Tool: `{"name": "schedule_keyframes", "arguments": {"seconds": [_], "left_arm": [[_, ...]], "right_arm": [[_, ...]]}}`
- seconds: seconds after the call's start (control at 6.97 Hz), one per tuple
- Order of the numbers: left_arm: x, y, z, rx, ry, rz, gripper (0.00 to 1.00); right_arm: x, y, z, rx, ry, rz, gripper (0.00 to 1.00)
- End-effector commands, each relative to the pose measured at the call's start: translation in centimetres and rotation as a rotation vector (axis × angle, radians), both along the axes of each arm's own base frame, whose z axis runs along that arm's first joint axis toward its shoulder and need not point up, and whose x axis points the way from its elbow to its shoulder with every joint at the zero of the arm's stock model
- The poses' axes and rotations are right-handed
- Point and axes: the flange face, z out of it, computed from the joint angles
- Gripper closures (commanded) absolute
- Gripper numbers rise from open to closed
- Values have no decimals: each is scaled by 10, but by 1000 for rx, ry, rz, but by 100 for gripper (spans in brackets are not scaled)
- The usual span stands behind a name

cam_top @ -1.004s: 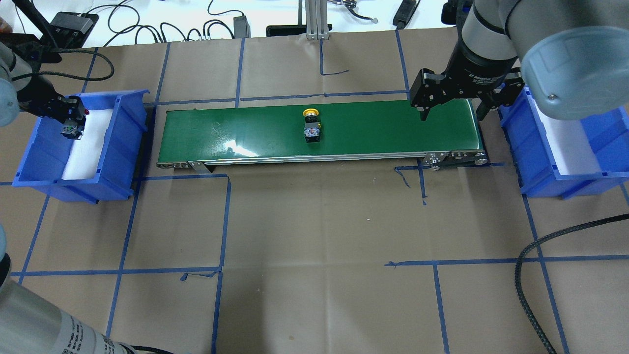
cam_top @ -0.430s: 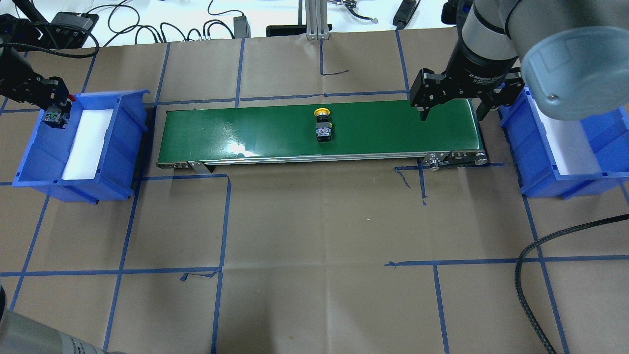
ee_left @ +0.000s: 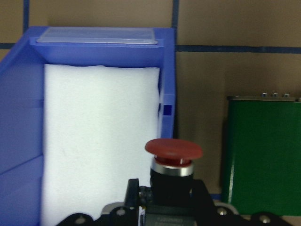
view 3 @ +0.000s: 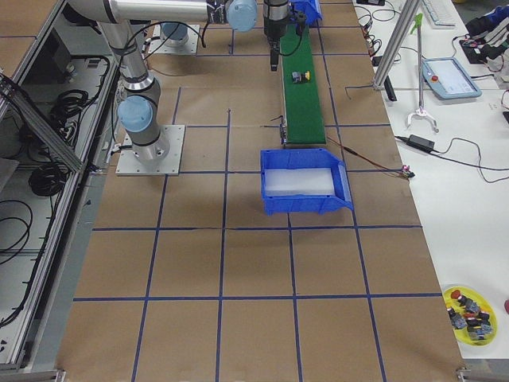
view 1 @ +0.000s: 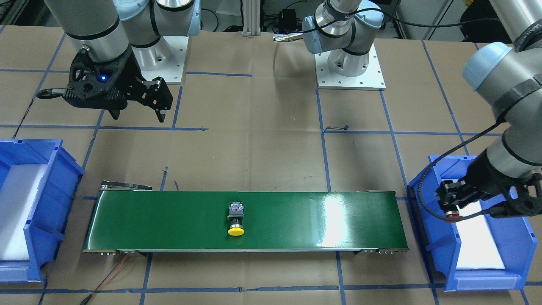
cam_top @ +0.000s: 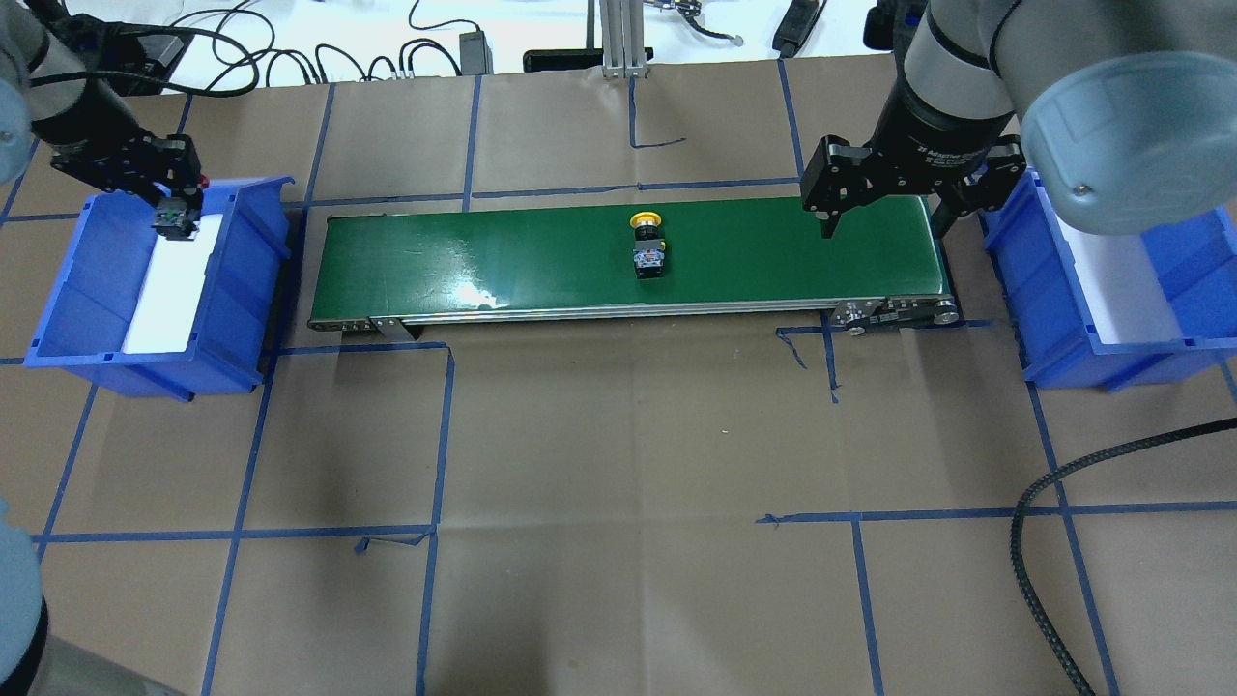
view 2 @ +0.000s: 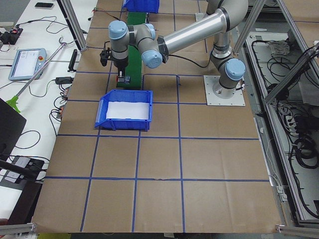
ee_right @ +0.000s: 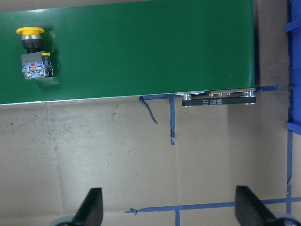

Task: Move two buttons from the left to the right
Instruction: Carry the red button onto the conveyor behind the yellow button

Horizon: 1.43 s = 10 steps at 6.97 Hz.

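Note:
The robot's left gripper needs to release the red button on the green conveyor belt (view 1: 359,213), close to the end of the belt by the bin below it.
The yellow button (cam_top: 647,247) lies on its side on the green conveyor belt (cam_top: 773,261), just right of the belt's middle. It also shows in the front view (view 1: 236,219) and the right wrist view (ee_right: 32,52). My left gripper (cam_top: 174,205) is shut on the red button (ee_left: 173,150) and holds it above the far end of the left blue bin (cam_top: 68,290), near the wall on the belt's side. The red cap shows in the front view (view 1: 452,216). My right gripper (cam_top: 884,224) hangs open and empty above the belt's right end.
The right blue bin (cam_top: 1053,319) with a white foam liner stands just past the belt's right end. A black cable (cam_top: 1053,541) loops over the table at the front right. Brown paper with blue tape lines covers the table.
My left gripper has carried the red button to the right, toward the belt, over the left bin's far end. The yellow button has travelled right along the belt. The right gripper has barely moved.

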Motion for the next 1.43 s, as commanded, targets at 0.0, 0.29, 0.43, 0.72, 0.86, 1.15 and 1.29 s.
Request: {"name": "schedule_keyframes", "arguments": {"seconds": [0.0,0.29,0.43,0.72,0.86,1.15,1.29], "left_arm": [[-100,5,-3,4,17,55,97],[-104,10,-31,21,15,58,97],[-102,8,-49,-24,11,58,97],[-94,12,-88,-28,10,70,97],[-94,14,-93,-17,10,72,97],[-92,23,-108,12,9,76,97],[-92,23,-108,8,7,76,96]], "right_arm": [[-1,0,-1,3,3,-1,0],[0,0,-1,3,-3,0,0],[0,0,-2,4,0,-1,0],[0,0,-2,5,-3,0,0],[0,0,-2,5,-3,0,0],[1,0,-1,3,-5,1,0],[1,-1,-4,8,-3,1,0]]}}
